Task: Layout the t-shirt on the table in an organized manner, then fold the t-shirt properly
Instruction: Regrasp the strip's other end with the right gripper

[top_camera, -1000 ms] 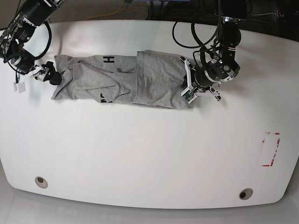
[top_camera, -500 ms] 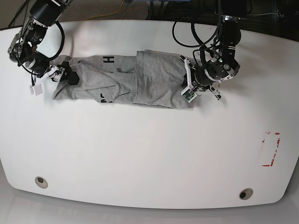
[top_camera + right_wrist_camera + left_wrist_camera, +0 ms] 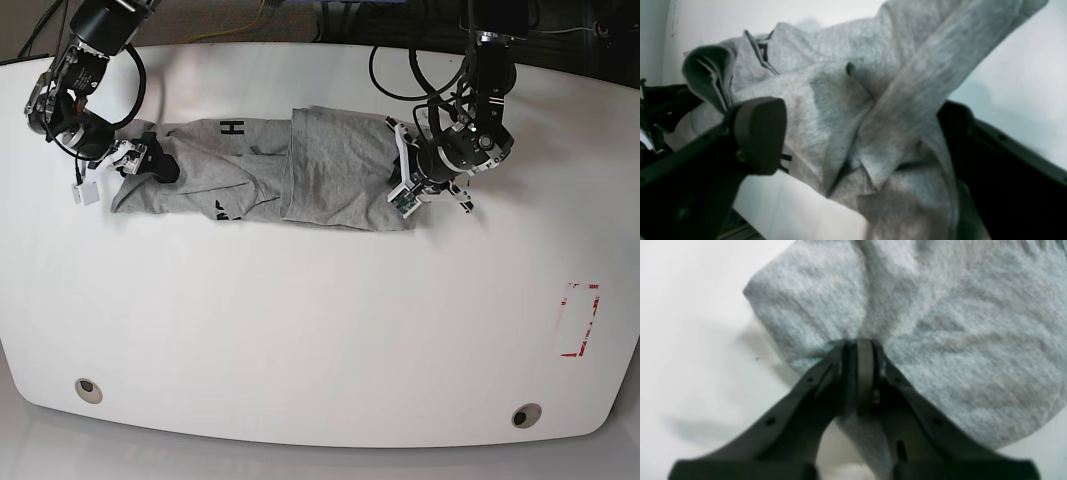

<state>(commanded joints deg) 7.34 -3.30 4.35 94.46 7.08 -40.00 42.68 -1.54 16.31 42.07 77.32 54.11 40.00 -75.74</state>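
The black letters are covered by a layer of the t-shirt, so the robot's right gripper will pinch the end of that layer [image 3: 142,192] and carry it toward the left gripper.
The heather-grey t-shirt [image 3: 250,170] lies bunched in a long strip across the far half of the white table [image 3: 300,330], with a black letter mark near its neck. At its right end my left gripper [image 3: 402,190] is shut on a pinch of the fabric, and in the left wrist view the closed tips [image 3: 860,350] bite into the t-shirt [image 3: 940,323]. My right gripper [image 3: 158,166] sits over the left end. In the right wrist view it [image 3: 857,140] stands open, with folds of the t-shirt [image 3: 840,100] lying between the spread fingers [image 3: 760,133].
A red dashed rectangle [image 3: 580,320] marks the table's right side. Two round grey grommets [image 3: 88,389] [image 3: 525,414] sit near the front edge. Black cables loop behind the arm at the back right [image 3: 400,70].
My right gripper has moved right along the table from beside the t-shirt's left end onto the fabric. The left gripper has stayed in place, still pinching the right end.
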